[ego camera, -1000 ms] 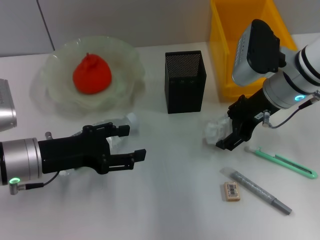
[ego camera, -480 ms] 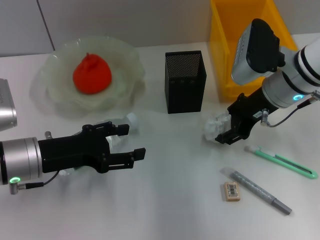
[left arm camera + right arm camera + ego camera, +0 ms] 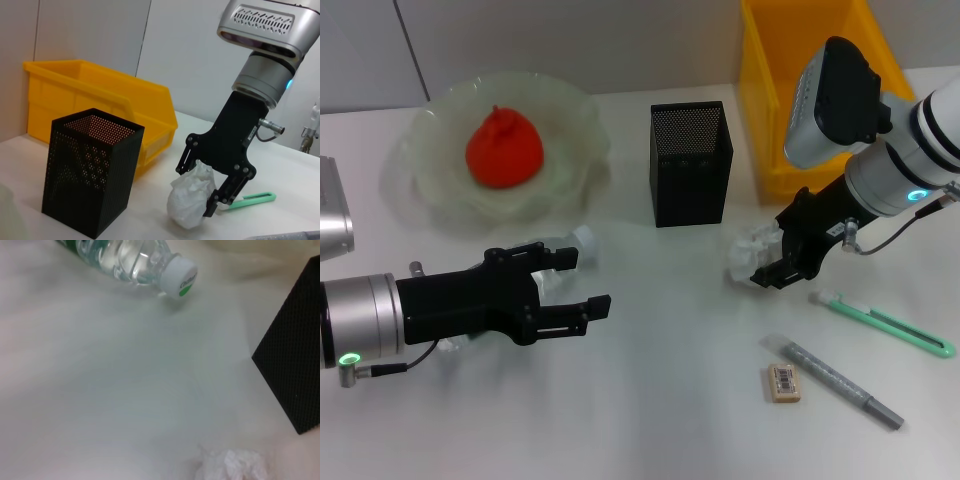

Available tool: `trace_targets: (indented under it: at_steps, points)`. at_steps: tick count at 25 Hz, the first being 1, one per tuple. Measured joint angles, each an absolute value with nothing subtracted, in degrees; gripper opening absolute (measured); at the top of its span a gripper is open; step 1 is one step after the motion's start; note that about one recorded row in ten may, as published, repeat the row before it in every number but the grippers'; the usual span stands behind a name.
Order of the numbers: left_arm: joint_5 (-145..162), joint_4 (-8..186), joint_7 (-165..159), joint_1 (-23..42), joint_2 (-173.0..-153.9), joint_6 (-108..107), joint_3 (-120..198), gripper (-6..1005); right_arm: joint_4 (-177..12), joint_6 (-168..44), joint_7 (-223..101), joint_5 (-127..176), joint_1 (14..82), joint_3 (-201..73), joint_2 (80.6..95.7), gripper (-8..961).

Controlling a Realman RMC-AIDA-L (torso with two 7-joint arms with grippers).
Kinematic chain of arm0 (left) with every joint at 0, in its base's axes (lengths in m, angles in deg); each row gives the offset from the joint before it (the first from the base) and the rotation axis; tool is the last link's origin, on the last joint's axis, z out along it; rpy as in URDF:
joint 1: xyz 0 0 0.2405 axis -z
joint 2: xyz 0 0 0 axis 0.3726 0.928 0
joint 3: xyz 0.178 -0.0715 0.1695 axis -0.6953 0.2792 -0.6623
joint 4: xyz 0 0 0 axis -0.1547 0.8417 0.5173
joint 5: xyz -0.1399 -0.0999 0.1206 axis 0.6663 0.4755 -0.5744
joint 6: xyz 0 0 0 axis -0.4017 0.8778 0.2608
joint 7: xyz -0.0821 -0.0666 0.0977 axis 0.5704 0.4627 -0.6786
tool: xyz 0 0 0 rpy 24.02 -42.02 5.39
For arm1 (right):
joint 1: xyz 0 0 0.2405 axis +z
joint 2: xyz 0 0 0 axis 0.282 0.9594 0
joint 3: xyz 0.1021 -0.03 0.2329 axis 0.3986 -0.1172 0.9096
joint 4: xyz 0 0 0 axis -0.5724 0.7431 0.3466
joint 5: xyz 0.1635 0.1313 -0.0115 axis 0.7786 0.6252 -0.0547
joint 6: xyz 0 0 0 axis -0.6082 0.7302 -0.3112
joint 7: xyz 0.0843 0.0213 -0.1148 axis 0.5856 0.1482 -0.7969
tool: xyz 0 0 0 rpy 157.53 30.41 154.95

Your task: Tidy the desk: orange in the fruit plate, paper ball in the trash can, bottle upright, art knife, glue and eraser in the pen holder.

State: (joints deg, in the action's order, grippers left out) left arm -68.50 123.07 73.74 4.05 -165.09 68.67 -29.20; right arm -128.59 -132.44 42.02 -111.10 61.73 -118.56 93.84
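Observation:
My right gripper is holding the white paper ball, and I need to let go of it from above the yellow trash can (image 3: 818, 92) so that it drops inside.
My right gripper (image 3: 767, 262) is shut on the white paper ball (image 3: 750, 250) just right of the black mesh pen holder (image 3: 690, 165); the left wrist view shows its fingers clamping the paper ball (image 3: 190, 200) low over the table. The bottle (image 3: 582, 240) lies on its side under my open left gripper (image 3: 588, 282), and the bottle (image 3: 130, 262) shows its white-and-green cap in the right wrist view. The orange (image 3: 504, 148) sits in the fruit plate (image 3: 570, 110). The eraser (image 3: 783, 382), grey glue stick (image 3: 840, 382) and green art knife (image 3: 885, 325) lie at front right.
The yellow trash can (image 3: 770, 100) stands at the back right, just behind my right arm and beside the pen holder. The grey camera on my left arm shows at the left edge of the head view.
My right gripper has shut on the paper ball but not yet lifted it. The left arm has not moved.

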Motion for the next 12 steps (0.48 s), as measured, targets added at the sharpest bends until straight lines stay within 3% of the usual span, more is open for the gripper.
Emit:
trace_targets:
  at_steps: [12]
  points:
    - [-68.5,123.2,73.7,4.1,-164.94,68.6,-29.2,814,-134.1,-141.2,41.9,-106.9,61.0,-109.8,93.04,464]
